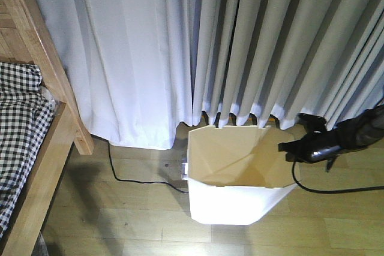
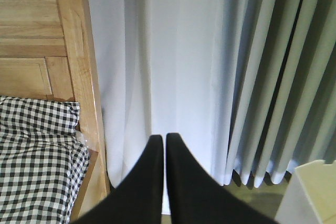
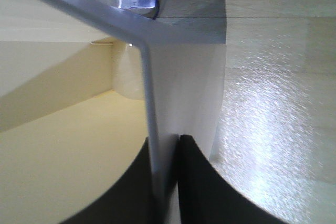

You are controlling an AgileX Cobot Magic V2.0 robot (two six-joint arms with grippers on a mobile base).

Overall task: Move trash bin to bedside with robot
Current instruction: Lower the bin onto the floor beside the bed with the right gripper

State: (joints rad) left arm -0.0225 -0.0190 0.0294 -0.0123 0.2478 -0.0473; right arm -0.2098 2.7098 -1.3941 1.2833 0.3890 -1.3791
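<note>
My right hand will release the white trash bin on the wooden floor [image 1: 214, 231] by the black cable, almost straight below where I hold it now.
The white trash bin [image 1: 231, 199] is held above the wooden floor in front of the curtains, its cream inside open to view. My right gripper [image 1: 285, 149] is shut on the bin's right rim; in the right wrist view the thin wall [image 3: 157, 129] runs between the two black fingers [image 3: 197, 182]. The wooden bed frame [image 1: 54, 124] with checked bedding [image 1: 18, 124] is at the far left, apart from the bin. My left gripper [image 2: 164, 140] is shut and empty, pointing at the curtain beside the bed post [image 2: 84, 77]. The bin's corner [image 2: 310, 192] shows at lower right there.
White and grey curtains [image 1: 240, 40] hang across the back. A black cable [image 1: 129, 179] lies on the floor between bed and bin, running to a plug [image 1: 182, 168] at the bin's left. Another black cable [image 1: 336, 190] trails from the right arm.
</note>
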